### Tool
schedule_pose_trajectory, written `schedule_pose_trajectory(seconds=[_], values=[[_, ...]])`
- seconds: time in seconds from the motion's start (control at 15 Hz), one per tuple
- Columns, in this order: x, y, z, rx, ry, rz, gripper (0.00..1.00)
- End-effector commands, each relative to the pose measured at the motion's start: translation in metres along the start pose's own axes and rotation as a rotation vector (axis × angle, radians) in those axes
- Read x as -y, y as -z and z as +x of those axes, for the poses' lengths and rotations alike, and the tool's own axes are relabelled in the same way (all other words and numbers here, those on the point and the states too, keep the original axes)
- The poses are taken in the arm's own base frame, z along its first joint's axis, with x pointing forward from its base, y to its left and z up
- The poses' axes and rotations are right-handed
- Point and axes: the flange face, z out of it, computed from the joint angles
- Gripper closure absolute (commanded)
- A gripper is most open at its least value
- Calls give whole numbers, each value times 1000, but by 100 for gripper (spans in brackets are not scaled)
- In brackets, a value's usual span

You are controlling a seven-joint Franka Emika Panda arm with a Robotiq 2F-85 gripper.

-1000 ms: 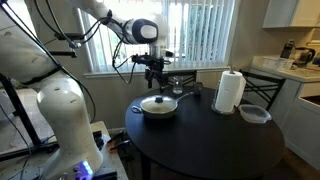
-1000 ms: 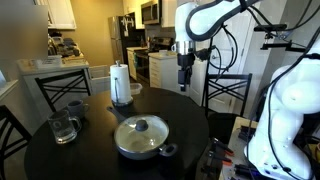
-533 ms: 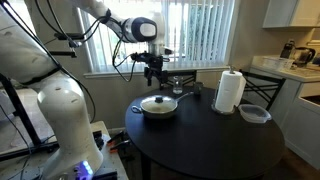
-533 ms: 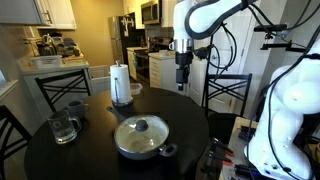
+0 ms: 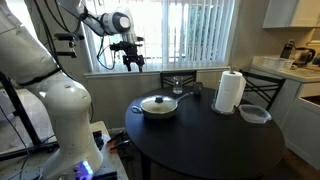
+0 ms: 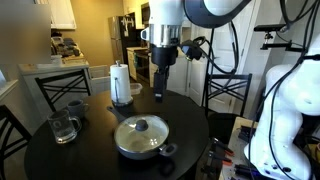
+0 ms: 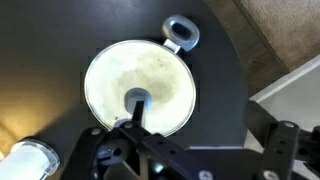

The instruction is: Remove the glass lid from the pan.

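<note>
Next, my gripper moves down over the glass lid's dark knob (image 5: 159, 98) (image 7: 137, 98) and closes on it, because lifting by the knob takes the lid off the pan.
The pan (image 5: 158, 108) sits on the round dark table, with its dark handle toward the table edge (image 7: 181, 32). The glass lid (image 5: 158, 103) lies on it, dark knob at the centre; it shows in both exterior views (image 6: 140, 135) and the wrist view (image 7: 140, 80). My gripper (image 5: 130, 62) hangs high above the table, off to one side of the pan, well apart from the lid. It also shows in an exterior view (image 6: 160, 92). In the wrist view its jaws stand wide apart and empty (image 7: 205, 130), one finger overlapping the knob (image 7: 136, 99) in the picture.
A paper towel roll (image 5: 231, 92) stands on the table beyond the pan. A clear plastic container lies beside it. A glass pitcher (image 6: 63, 128) and a mug (image 6: 76, 108) stand at the far side. Chairs ring the table.
The arm has swung sideways and a little upward, so the gripper now hangs off to the side of the pan. The pan and lid have not moved.
</note>
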Motion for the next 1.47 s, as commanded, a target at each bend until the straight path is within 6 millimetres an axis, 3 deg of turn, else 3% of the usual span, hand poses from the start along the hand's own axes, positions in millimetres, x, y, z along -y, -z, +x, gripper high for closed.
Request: schedule_pose_trajectory(seconds=[0.0, 0.13, 0.27, 0.6, 0.87, 1.4], values=[[36, -25, 31, -22, -73, 3, 0], [38, -46, 48, -27, -139, 6, 0], [26, -67, 63, -9, -198, -5, 0], [-29, -122, 79, 96, -301, -33, 0], [-59, -146, 90, 138, -366, -4, 0], [-46, -189, 101, 180, -414, 80, 0]])
